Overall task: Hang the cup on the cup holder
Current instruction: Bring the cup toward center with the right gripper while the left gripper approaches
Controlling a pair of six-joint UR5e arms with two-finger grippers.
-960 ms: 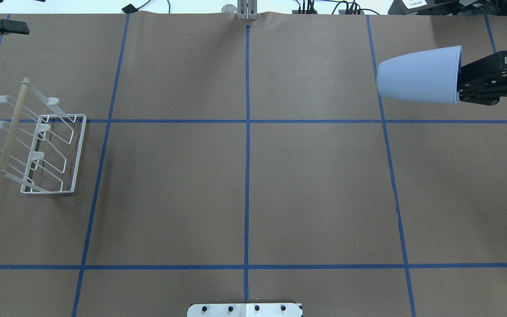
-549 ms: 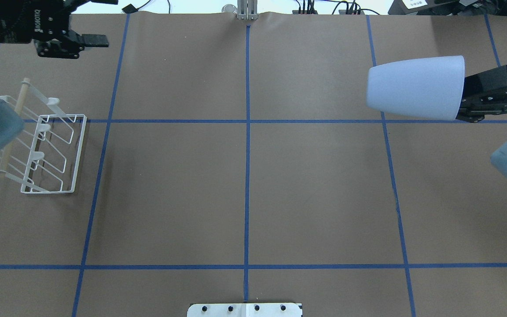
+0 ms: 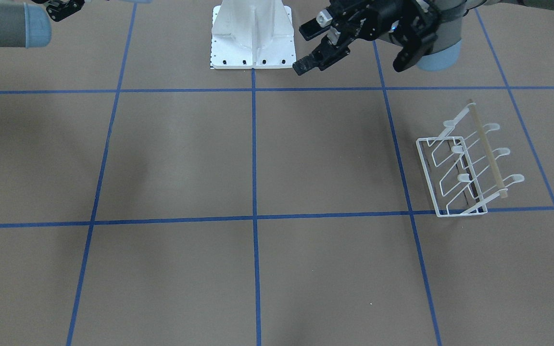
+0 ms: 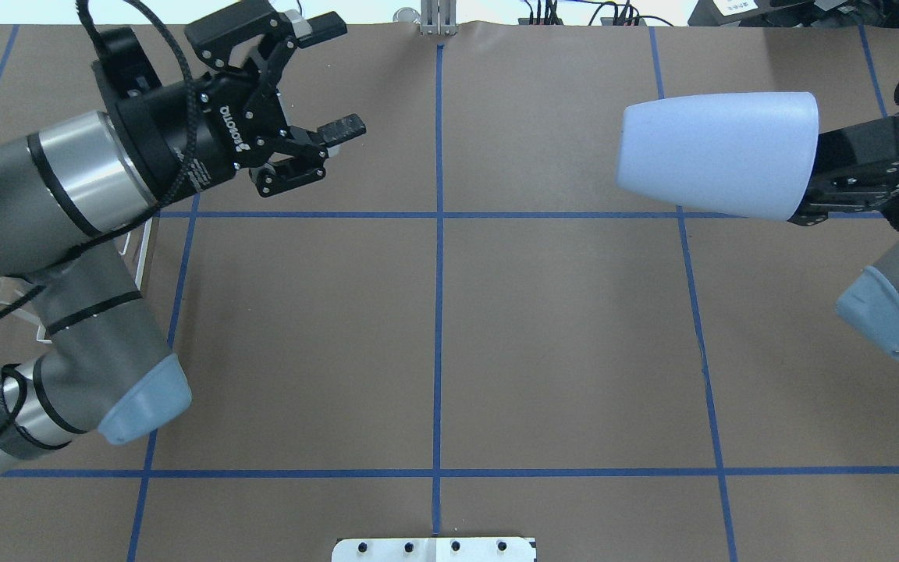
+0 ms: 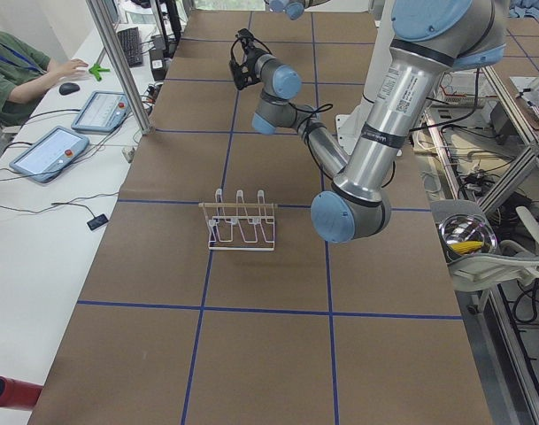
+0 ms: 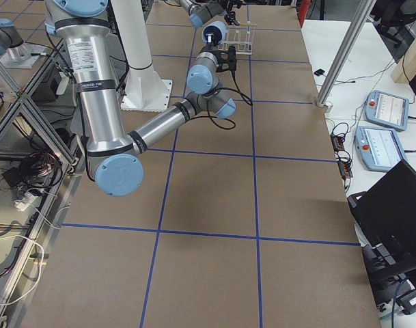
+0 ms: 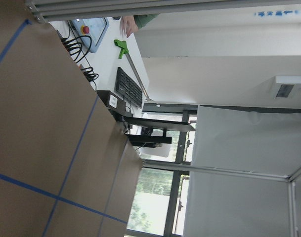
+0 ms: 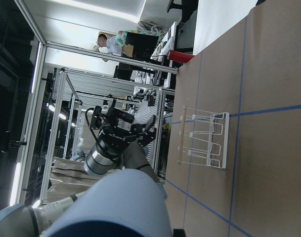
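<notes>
The left gripper needs to grasp the pale blue cup's rounded base (image 3: 149, 1), as my right gripper holds the cup's rim.
The pale blue cup (image 4: 719, 152) lies on its side in the air at the right, rounded base towards the table's middle. My right gripper (image 4: 807, 187) is shut on its rim. The cup fills the lower part of the right wrist view (image 8: 115, 207). The white wire cup holder (image 3: 464, 168) stands on the table on my left side; in the overhead view my left arm hides all but a corner (image 4: 143, 242). My left gripper (image 4: 342, 74) is open and empty, held in the air left of the centre line and facing the cup. It also shows in the front view (image 3: 308, 48).
The table is brown paper with a blue tape grid (image 4: 438, 215). The white robot base (image 3: 253, 36) stands at my edge of it. An operator (image 5: 12, 71) sits at a side desk with tablets beyond the far edge. The left elbow (image 4: 137, 398) hangs over the table's left part.
My left arm has swung in from the far left towards the middle and now covers the cup holder in the overhead view. My right gripper has carried the cup leftward, and it looks larger.
</notes>
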